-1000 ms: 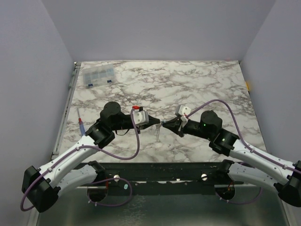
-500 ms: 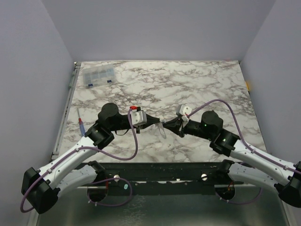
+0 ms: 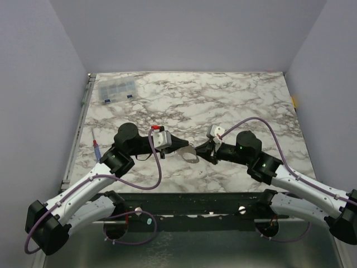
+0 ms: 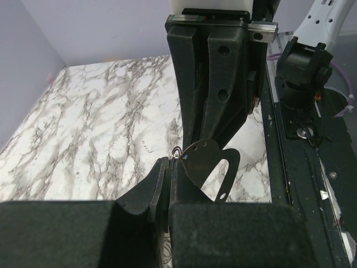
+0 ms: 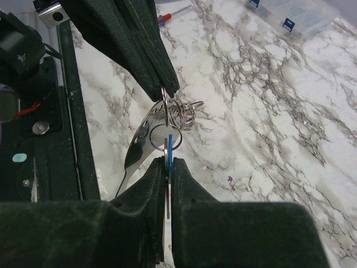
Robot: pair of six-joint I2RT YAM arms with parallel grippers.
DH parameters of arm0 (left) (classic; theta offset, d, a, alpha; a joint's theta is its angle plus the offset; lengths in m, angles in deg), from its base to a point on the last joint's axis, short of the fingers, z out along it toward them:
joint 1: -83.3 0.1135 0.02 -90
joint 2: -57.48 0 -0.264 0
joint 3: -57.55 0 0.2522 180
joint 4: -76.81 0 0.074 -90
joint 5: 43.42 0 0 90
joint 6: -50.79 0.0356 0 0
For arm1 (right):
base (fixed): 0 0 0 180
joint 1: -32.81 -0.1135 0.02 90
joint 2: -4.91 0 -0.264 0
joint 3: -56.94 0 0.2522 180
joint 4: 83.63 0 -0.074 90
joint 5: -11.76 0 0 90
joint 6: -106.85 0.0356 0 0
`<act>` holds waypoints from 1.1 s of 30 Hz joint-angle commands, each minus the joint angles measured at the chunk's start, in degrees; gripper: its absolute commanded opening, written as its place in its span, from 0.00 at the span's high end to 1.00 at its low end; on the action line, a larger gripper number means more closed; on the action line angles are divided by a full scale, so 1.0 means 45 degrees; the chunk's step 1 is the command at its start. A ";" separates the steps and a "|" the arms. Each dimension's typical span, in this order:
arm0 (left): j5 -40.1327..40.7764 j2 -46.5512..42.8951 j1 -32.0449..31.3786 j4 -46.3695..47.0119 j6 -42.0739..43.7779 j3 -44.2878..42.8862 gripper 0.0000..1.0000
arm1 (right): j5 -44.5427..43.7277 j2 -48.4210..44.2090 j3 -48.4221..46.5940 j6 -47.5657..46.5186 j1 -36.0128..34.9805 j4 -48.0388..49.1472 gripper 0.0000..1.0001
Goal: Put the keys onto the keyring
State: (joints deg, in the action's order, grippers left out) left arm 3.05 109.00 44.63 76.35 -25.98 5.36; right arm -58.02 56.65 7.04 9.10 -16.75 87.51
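Observation:
The blue tag is in my right gripper and the end of the wire loop is covered by my left gripper, so my right gripper will grab the wire loop [image 5: 165, 110] before my left gripper opens.
My two grippers meet tip to tip over the front middle of the marble table. My left gripper [image 3: 181, 147] [image 4: 170, 164] is shut on the keyring's thin wire loop [image 4: 177, 150]. In the right wrist view its fingers [image 5: 139, 44] come down from above onto a small round ring [image 5: 165, 137] and a coiled ring [image 5: 187, 114]. My right gripper [image 3: 201, 149] [image 5: 168, 161] is shut on the blue tag [image 5: 169, 155], with a thin grey metal strip edge-on beside it, perhaps a key. A flat silver cut-out plate [image 5: 136, 151] [image 4: 203, 164] hangs from the rings.
A clear compartment box [image 3: 116, 90] [image 5: 295, 14] stands at the far left. A blue-handled, red-tipped screwdriver [image 3: 96, 147] [image 5: 173, 14] lies by the table's left edge. The black rail [image 3: 189, 201] runs along the near edge.
Both grippers have shifted a little, still joined at the keyring. The hanging plate has swung from pointing down to lying flatter between them.

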 commanded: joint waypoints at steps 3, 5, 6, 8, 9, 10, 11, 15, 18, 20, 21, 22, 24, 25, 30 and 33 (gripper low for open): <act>-0.0437 -0.0257 0.0138 0.1225 -0.0303 0.0030 1.00 | 0.0228 0.0055 0.0005 0.0349 -0.0002 -0.0739 0.71; -0.0514 -0.0171 0.0146 0.1224 -0.0294 0.0038 1.00 | 0.0212 0.0011 -0.0148 0.0355 0.0000 -0.0696 0.57; -0.0573 -0.0131 0.0143 0.1224 -0.0308 0.0044 1.00 | 0.0195 -0.0046 -0.0206 0.0355 -0.0002 -0.0643 0.52; -0.0662 -0.0058 0.0138 0.1224 -0.0378 0.0020 1.00 | 0.0121 -0.0193 -0.0256 0.0319 -0.0012 -0.0451 0.46; -0.0728 -0.0014 0.0143 0.1227 -0.0416 0.0015 1.00 | 0.0032 -0.0371 -0.0263 0.0301 -0.0003 -0.0305 0.44; -0.0814 0.0035 0.0141 0.1224 -0.0455 0.0007 1.00 | -0.0065 -0.0492 -0.0264 0.0282 -0.0002 -0.0165 0.43; -0.0888 0.0080 0.0138 0.1224 -0.0518 -0.0018 1.00 | -0.0162 -0.0646 -0.0241 0.0245 -0.0002 -0.0008 0.43; -0.1058 0.0199 0.0145 0.1230 -0.0607 -0.0062 1.00 | -0.0365 -0.1276 0.0045 0.0172 -0.0002 0.0849 0.42; -0.1154 0.0247 0.0147 0.1229 -0.0651 -0.0066 1.00 | -0.0344 -0.1530 0.0260 0.0208 -0.0002 0.1512 0.43; -0.1237 0.0284 0.0138 0.1263 -0.0694 -0.0082 1.00 | -0.0141 -0.1486 0.0344 0.0253 0.0008 0.1897 0.45; -0.1293 0.0304 0.0138 0.1273 -0.0724 -0.0073 1.00 | -0.0037 -0.1380 0.0354 0.0257 -0.0001 0.2039 0.46; -0.1339 0.0307 0.0142 0.1306 -0.0762 -0.0077 1.00 | 0.0010 -0.1284 0.0341 0.0257 -0.0002 0.2128 0.48; -0.1397 0.0307 0.0138 0.1373 -0.0824 -0.0070 1.00 | -0.0014 -0.1028 0.0332 0.0206 0.0003 0.2299 0.52; -0.1428 0.0290 0.0138 0.1394 -0.0862 -0.0060 1.00 | -0.0070 -0.0910 0.0360 0.0168 -0.0002 0.2412 0.55; -0.1489 0.0258 0.0152 0.1470 -0.0912 -0.0034 1.00 | 0.0130 -0.0678 0.0503 -0.0013 -0.0002 0.2886 0.64; -0.1498 0.0258 0.0140 0.1545 -0.0983 -0.0011 1.00 | 0.0293 -0.0587 0.0565 -0.0034 -0.0002 0.3014 0.65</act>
State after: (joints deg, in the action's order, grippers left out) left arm -1.34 110.32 45.00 80.61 -29.52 5.49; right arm -58.12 53.66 8.90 9.69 -16.73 97.77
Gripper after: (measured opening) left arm 0.018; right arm 0.355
